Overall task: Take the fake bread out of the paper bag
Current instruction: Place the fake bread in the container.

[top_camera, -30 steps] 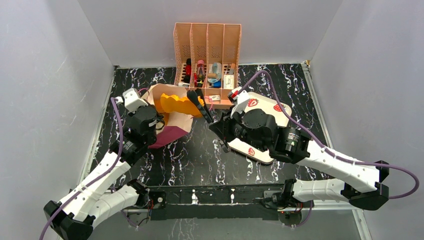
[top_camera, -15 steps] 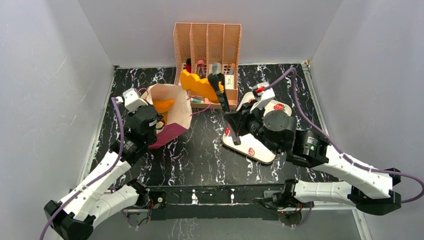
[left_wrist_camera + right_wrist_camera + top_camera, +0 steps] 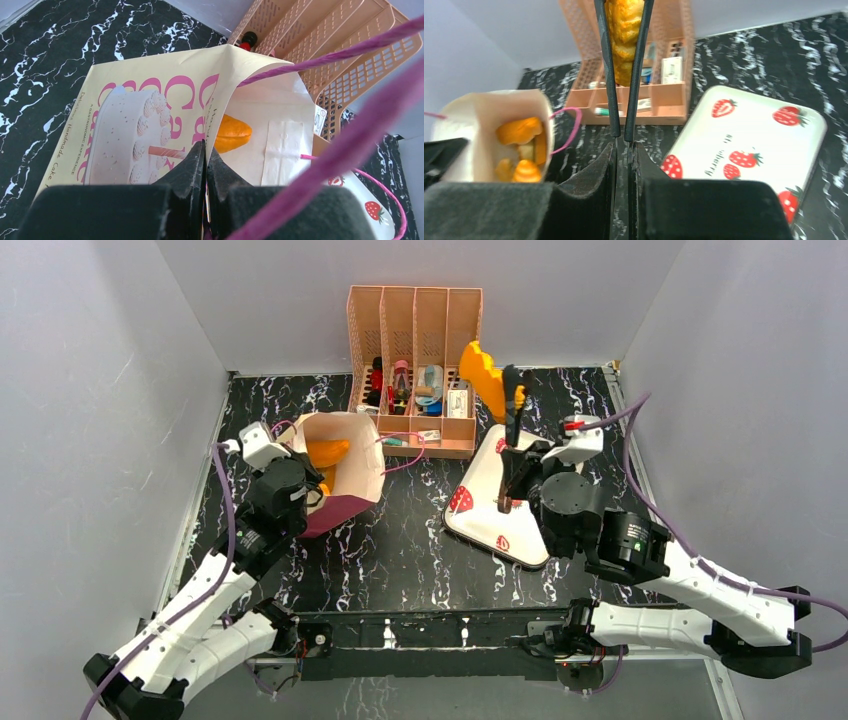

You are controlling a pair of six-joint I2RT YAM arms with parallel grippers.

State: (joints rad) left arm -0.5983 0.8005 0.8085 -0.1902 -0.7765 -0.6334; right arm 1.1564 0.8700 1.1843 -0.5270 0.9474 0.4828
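Observation:
The robot's right gripper will release the golden loaf on the side of the strawberry-print tray (image 3: pixel 502 465) (image 3: pixel 719 129) closest to the organiser.
The paper bag (image 3: pixel 350 470) stands open at the left, and orange bread (image 3: pixel 328 451) shows inside it. My left gripper (image 3: pixel 306 490) is shut on the bag's near rim (image 3: pixel 220 100), with a loaf (image 3: pixel 231 134) visible inside. My right gripper (image 3: pixel 509 468) is shut on black tongs (image 3: pixel 511 425). The tongs pinch a long golden loaf (image 3: pixel 486 375) held high, near the organiser's right end. In the right wrist view the gripper (image 3: pixel 622 145) holds the tongs (image 3: pixel 607 65) around the loaf (image 3: pixel 624 35). Further loaves (image 3: pixel 519 131) and a croissant (image 3: pixel 526 171) lie in the bag (image 3: pixel 484 107).
A peach slotted organiser (image 3: pixel 415 315) with small items stands at the back centre. A white strawberry-print tray (image 3: pixel 480 520) lies tilted on the black marbled table under my right arm. Grey walls enclose the left, back and right sides.
My right arm lifted the loaf in the tongs out of the bag and carried it up and to the right, past the organiser. The left gripper kept hold of the bag.

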